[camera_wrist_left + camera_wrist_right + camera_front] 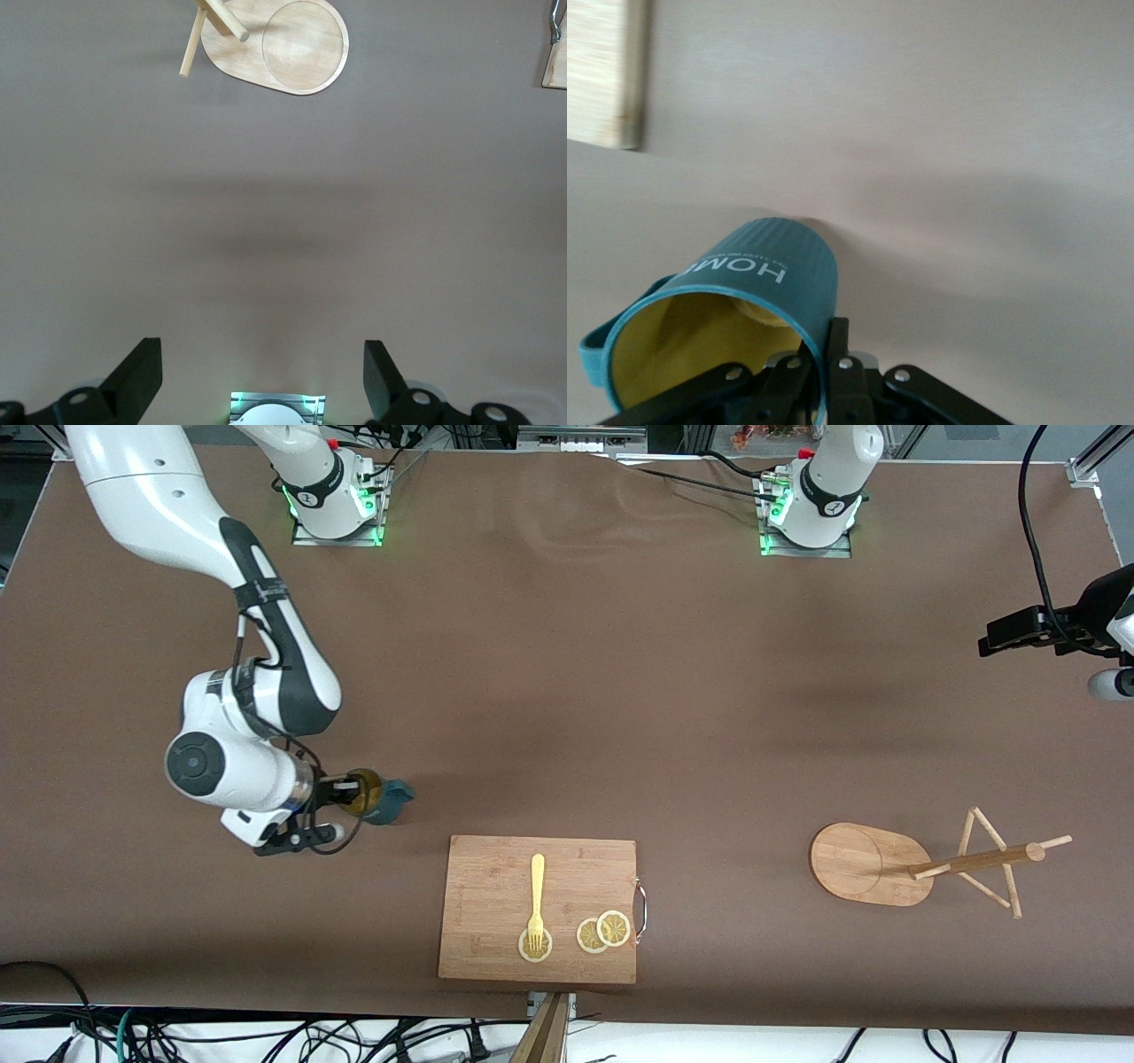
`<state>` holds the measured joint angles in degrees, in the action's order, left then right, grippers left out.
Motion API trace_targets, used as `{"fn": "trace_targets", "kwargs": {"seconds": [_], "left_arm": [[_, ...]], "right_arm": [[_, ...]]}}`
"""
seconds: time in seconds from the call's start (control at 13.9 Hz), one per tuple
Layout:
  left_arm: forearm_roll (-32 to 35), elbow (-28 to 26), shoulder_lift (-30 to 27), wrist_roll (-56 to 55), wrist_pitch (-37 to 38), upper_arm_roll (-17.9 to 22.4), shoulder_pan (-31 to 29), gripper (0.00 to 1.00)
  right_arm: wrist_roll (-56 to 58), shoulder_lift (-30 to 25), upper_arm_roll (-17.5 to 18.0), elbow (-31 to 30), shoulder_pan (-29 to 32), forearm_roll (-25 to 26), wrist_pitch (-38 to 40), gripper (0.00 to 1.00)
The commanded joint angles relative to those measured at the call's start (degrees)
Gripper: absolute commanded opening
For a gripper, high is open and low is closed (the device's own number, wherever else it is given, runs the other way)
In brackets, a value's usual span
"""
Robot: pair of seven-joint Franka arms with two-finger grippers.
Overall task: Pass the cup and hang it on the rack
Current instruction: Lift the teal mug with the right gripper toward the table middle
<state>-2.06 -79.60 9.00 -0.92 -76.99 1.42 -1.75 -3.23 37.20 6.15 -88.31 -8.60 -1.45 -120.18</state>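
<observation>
The teal cup, now held upright, will be let go by my right gripper midway (pixel 649 680) between the handle of the cutting board and the bases of the arms.
The dark teal ribbed cup (pixel 392 800) is upright, its yellowish inside facing my right gripper (pixel 351 789). In the right wrist view the right gripper (pixel 825 335) is shut on the cup's (pixel 771 266) rim, one finger inside and one outside; I cannot tell if the cup touches the table. The wooden rack (pixel 864 864) stands toward the left arm's end, with its pole and pegs (pixel 983 857). My left gripper (pixel 1019 633) waits high over the table's edge, open and empty, its fingers (pixel 137 376) spread wide; the rack's base (pixel 301 49) shows in its view.
A bamboo cutting board (pixel 496 886) lies near the front edge, between the cup and the rack, with a yellow fork (pixel 536 899) and lemon slices (pixel 603 932) on it. Its corner shows in the right wrist view (pixel 602 71). Cables run along the front edge.
</observation>
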Motion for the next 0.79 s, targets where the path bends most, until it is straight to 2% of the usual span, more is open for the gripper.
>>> {"fn": "trace_targets", "kwargs": {"seconds": [0.0,0.36,0.72], "left_arm": [[-0.5,1.4,0.7,-0.5,0.2,-0.3,-0.5,1.00],[-0.4,1.4,1.1,-0.7,0.2,-0.4,-0.1,1.00],[-0.4,1.4,1.2,-0.7,0.2,-0.4,0.0,1.00]], "right_arm": [[-11.7,-1.1,1.1,2.8,-5.4,-0.4,4.6,0.00],[-31.4,0.0,1.1,6.6,-19.5,-0.5,6.2,0.00],[-47.3,6.5,0.9,13.9,-35.7,0.1,3.8,0.00]]}}
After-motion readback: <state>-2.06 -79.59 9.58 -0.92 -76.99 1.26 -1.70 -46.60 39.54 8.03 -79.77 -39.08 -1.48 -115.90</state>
